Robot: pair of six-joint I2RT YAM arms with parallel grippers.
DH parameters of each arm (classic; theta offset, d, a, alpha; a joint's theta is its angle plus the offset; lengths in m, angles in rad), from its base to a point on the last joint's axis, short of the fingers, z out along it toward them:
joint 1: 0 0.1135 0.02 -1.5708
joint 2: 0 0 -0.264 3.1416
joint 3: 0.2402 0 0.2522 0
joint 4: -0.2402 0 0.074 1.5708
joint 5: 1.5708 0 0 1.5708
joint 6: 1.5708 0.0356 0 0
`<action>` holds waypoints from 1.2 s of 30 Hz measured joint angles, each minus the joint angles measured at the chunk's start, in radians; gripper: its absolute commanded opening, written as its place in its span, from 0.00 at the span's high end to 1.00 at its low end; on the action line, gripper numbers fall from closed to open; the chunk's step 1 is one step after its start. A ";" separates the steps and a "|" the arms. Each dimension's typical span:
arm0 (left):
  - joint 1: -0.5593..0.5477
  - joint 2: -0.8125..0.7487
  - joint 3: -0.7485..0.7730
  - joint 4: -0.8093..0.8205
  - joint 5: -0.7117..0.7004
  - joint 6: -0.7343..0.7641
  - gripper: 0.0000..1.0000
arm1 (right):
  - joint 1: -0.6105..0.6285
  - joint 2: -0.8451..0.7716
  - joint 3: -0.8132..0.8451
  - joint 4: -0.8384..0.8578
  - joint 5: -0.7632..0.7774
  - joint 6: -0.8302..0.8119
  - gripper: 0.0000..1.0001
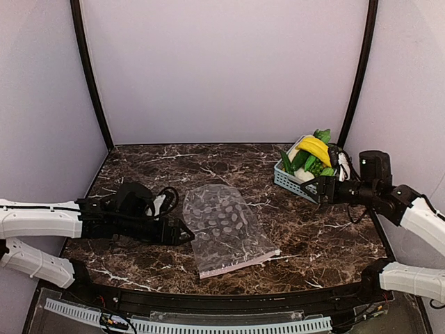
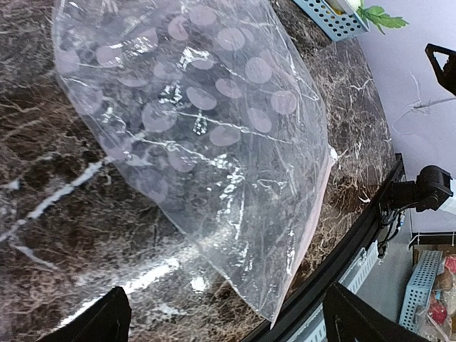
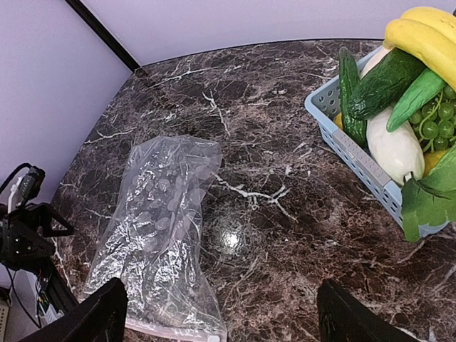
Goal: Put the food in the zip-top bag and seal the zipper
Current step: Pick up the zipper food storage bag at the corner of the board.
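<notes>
The zip-top bag's near corner (image 1: 200,273) (image 2: 271,315) is at the end of the pink zipper away from the white slider. My left gripper will close on it next.
The clear spotted zip-top bag (image 1: 224,224) lies flat and empty on the marble table, its pink zipper (image 1: 240,264) toward the near edge. My left gripper (image 1: 188,233) is open just left of the bag, whose near corner (image 2: 285,285) lies between and ahead of its fingers (image 2: 107,317). The food is piled in a blue-grey basket (image 1: 290,181): yellow banana (image 3: 427,39), dark cucumber (image 3: 385,82), long white vegetable (image 3: 395,146), green grapes (image 3: 436,125). My right gripper (image 1: 313,189) is open by the basket's near-right end, over bare marble (image 3: 221,320). The bag (image 3: 160,235) lies to its left.
Purple walls and two black frame posts (image 1: 90,76) enclose the table. A black rail (image 1: 229,299) runs along the near edge. The left arm's cables (image 1: 165,198) loop beside the bag. Another slatted basket (image 2: 420,285) sits off the table, beyond the rail.
</notes>
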 measured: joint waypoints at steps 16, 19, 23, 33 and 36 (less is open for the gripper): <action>-0.239 0.265 -0.105 0.385 0.036 -0.314 0.39 | 0.030 -0.017 -0.015 0.051 0.033 0.044 0.12; -0.255 0.299 -0.104 0.422 0.047 -0.352 0.57 | 0.031 -0.017 -0.020 0.052 0.034 0.045 0.12; -0.259 0.324 -0.104 0.476 0.055 -0.383 0.85 | 0.031 -0.017 -0.023 0.052 0.041 0.045 0.13; -0.144 0.270 -0.038 0.356 0.095 -0.277 0.99 | 0.060 -0.009 -0.023 0.051 0.025 0.027 0.13; -0.036 0.248 -0.002 0.267 0.125 -0.183 0.98 | 0.086 -0.004 -0.030 0.049 0.021 0.018 0.14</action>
